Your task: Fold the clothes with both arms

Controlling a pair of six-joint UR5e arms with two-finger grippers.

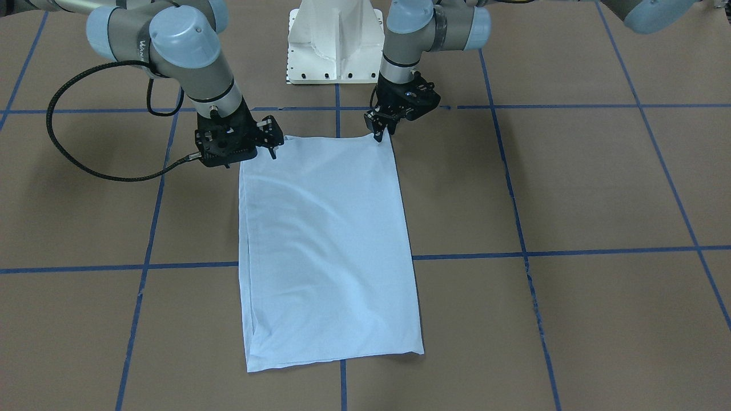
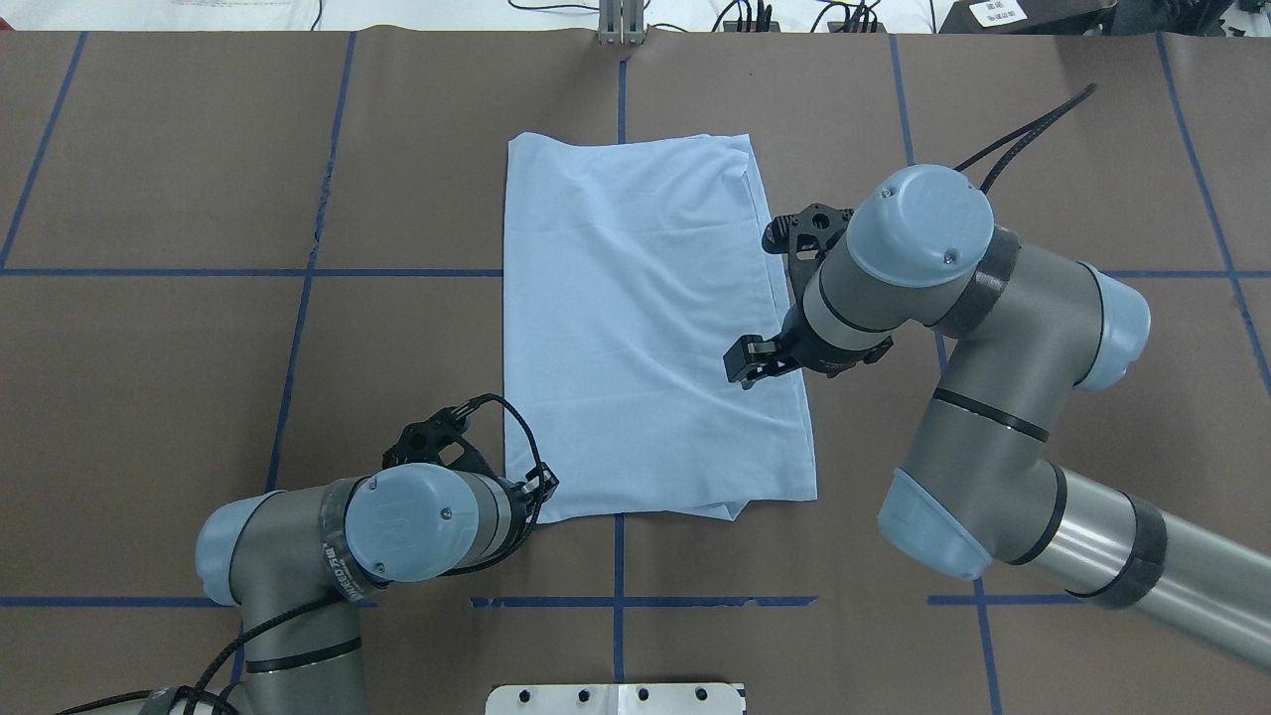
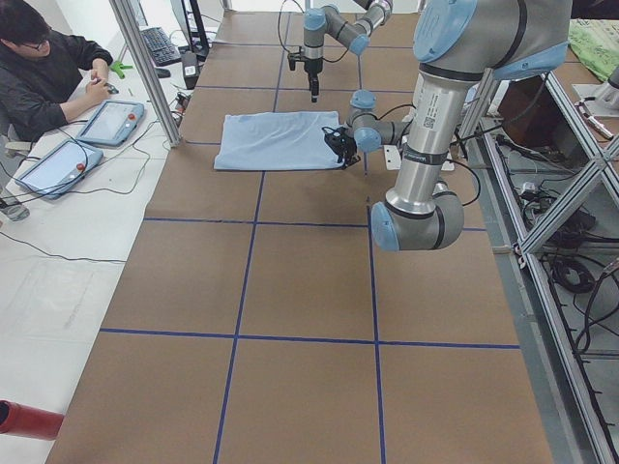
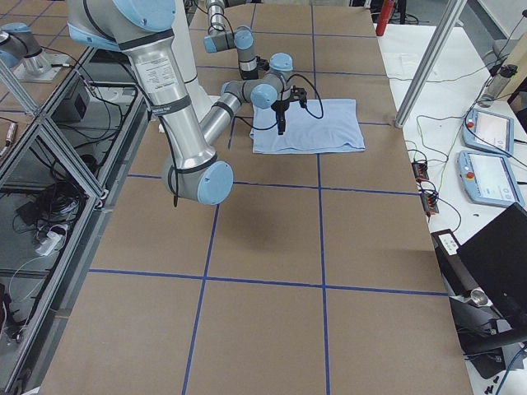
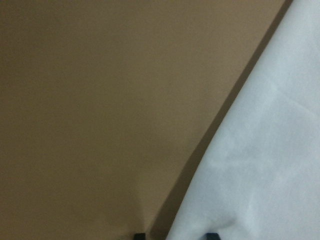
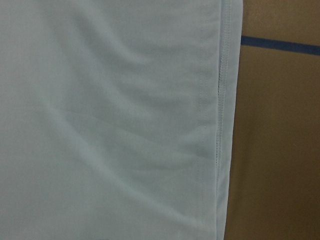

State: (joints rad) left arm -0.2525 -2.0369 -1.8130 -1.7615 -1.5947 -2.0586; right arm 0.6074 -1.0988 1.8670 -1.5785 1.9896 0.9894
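My right gripper should grip the pale blue T-shirt at the near edge [image 1: 291, 139], by the white pedestal base, just in from the T-shirt's free corner.
The pale blue T-shirt [image 1: 325, 245] lies flat on the brown table [image 1: 571, 188], folded into a long rectangle [image 2: 645, 328]. Its print and collar are hidden. My left gripper [image 1: 378, 136] is low at the shirt's near corner on my left [image 2: 544, 487]. In the left wrist view its fingertips [image 5: 140, 235] stand apart with the cloth's edge between them. My right gripper [image 1: 276, 145] hovers above the shirt's right edge [image 2: 745, 365] and holds nothing; its jaws look open. The right wrist view shows only the hemmed edge [image 6: 220, 125], with no fingers in it.
The white pedestal base [image 1: 334, 45] stands at the table's robot side. Blue tape lines [image 1: 514, 171] grid the table. An operator [image 3: 48, 68] sits with tablets [image 3: 111, 121] beyond the edge opposite the robot base, next to a metal frame post [image 3: 145, 68].
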